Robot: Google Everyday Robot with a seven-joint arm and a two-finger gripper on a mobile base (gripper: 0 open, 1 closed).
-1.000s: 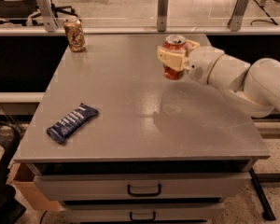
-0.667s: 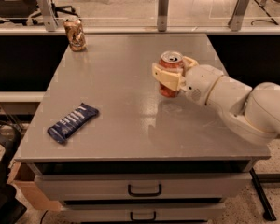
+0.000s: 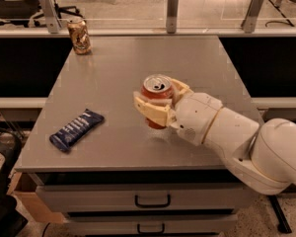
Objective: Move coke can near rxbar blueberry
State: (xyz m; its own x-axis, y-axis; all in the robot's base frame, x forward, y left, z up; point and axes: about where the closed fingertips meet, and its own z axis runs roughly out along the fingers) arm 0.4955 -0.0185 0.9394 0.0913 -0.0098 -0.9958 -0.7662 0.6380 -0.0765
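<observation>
The coke can, now held just above the grey table, will go down from my gripper on the grey table [image 3: 119, 139] next to the rxbar blueberry, on its side that faces the arm.
The coke can [image 3: 156, 91], red-orange with a silver top, is upright in my gripper [image 3: 157, 102], which is shut around its body and holds it just above the grey table [image 3: 123, 68], near the middle front. The rxbar blueberry [image 3: 76, 129], a flat dark blue bar with white lettering, lies on the table at the front left, a can's length or more to the left of the held can. My white arm reaches in from the lower right.
A brown-gold can [image 3: 79, 35] stands at the table's far left corner. A glass rail with metal posts [image 3: 172, 4] runs behind the table. Drawers with handles [image 3: 152, 201] sit under the front edge. A cardboard box [image 3: 24, 201] is at the lower left.
My gripper has carried the coke can from the far right of the table forward and left, toward the front middle, closer to the blue bar. The bar and the brown-gold can have not moved.
</observation>
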